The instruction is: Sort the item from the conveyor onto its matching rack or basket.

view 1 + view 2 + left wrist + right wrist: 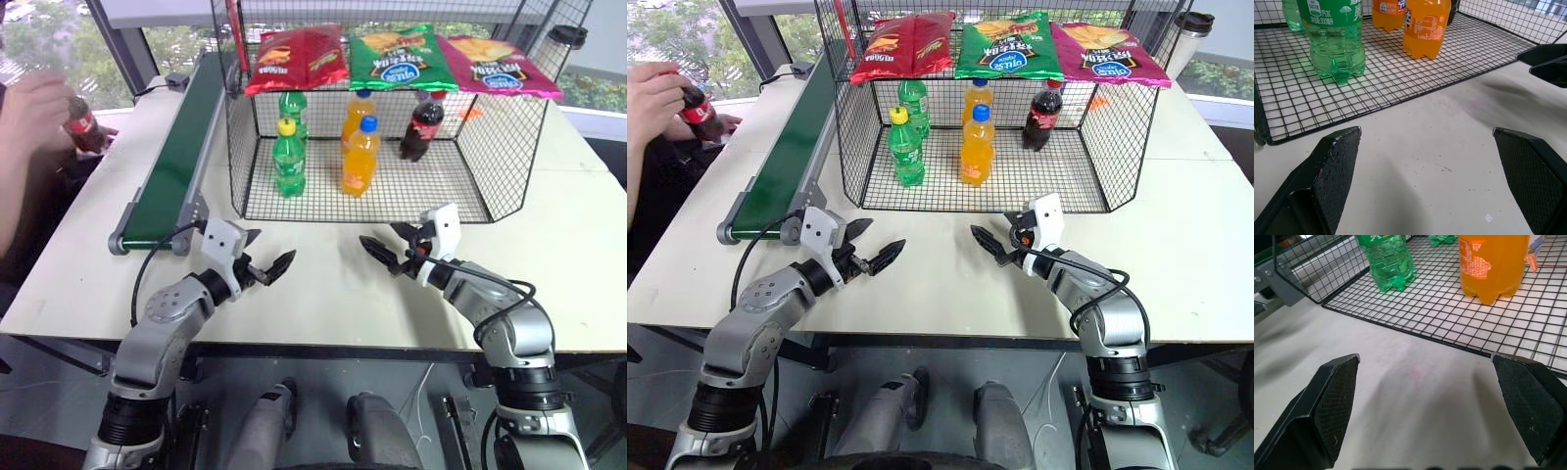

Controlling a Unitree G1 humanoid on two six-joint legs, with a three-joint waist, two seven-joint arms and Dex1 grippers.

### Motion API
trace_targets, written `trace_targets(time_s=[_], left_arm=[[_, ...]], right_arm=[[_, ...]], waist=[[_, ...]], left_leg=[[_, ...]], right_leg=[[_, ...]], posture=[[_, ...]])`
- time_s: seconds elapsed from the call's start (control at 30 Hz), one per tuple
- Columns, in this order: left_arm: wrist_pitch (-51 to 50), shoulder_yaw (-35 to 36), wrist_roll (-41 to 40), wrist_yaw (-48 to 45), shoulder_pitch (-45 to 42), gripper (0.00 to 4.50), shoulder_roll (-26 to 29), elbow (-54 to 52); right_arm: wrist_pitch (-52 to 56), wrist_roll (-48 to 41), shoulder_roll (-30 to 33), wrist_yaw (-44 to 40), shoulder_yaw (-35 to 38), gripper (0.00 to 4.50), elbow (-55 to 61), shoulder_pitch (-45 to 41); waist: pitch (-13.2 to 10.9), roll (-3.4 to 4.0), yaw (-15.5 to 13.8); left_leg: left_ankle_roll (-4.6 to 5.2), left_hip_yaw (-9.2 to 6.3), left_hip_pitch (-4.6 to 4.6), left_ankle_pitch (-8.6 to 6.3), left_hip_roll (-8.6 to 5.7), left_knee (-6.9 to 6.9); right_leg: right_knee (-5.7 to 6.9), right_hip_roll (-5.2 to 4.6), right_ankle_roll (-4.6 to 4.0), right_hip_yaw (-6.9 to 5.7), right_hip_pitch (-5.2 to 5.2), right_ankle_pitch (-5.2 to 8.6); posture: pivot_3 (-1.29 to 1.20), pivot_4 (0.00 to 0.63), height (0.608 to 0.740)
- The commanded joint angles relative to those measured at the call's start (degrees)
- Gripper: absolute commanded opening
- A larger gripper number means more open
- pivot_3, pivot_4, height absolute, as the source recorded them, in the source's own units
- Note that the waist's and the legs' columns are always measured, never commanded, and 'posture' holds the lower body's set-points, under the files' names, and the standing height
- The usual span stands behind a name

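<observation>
Next, my left gripper grips the lower part of the red-capped cola bottle once the bottle stands at the conveyor's near end [153, 228].
A person's hand [34, 98] holds a cola bottle [84, 125] with a red cap and red label at the far left, beside the dark-green conveyor [178, 157] and off its belt. The black wire-mesh cage [392, 201] stands at the back middle of the table. My left gripper [269, 251] hovers open over the table in front of the cage's left corner. My right gripper [388, 245] hovers open a little to its right. The two point toward each other with nothing between their fingers. Both wrist views look across bare tabletop to the cage floor.
Inside the cage stand two green bottles [289, 157], two orange-drink bottles [361, 157] and another cola bottle [422, 125]. Three snack bags [397, 59] lie on its mesh top. A dark-lidded pale flask [568, 37] stands at the back right. White table [323, 284] lies under both grippers.
</observation>
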State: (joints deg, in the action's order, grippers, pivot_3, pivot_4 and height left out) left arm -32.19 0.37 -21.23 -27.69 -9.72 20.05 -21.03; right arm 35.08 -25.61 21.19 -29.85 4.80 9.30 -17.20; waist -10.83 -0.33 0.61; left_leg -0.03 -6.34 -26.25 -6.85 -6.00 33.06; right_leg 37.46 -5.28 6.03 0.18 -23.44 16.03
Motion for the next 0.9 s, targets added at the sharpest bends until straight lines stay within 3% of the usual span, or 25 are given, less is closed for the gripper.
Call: trace_targets(time_s=[0.03, 0.9], left_arm=[[1.4, 0.4, -0.7, -0.3, -0.1, 4.50, -0.1, -1.8], [2.0, -0.4, 0.8, 0.1, 0.0, 4.50, 0.1, -1.0]], right_arm=[[-0.2, -0.9, 0.3, -0.4, 0.4, 4.47, 2.7, -1.0], [0.3, -1.7, 0.8, -1.3, 0.4, 4.47, 4.1, -1.0]], waist=[[0.0, 0.00, 0.0], [0.0, 0.00, 0.0]], left_leg=[[0.00, 0.00, 0.00, 0.00, 0.00, 0.00], [0.00, 0.00, -0.02, 0.00, 0.00, -0.04]], right_leg=[[-0.01, 0.00, 0.00, 0.00, 0.00, 0.00], [-0.09, -0.01, 0.00, 0.00, 0.00, 0.00]], posture=[[0.00, 0.150, 0.738], [0.00, 0.150, 0.738]])
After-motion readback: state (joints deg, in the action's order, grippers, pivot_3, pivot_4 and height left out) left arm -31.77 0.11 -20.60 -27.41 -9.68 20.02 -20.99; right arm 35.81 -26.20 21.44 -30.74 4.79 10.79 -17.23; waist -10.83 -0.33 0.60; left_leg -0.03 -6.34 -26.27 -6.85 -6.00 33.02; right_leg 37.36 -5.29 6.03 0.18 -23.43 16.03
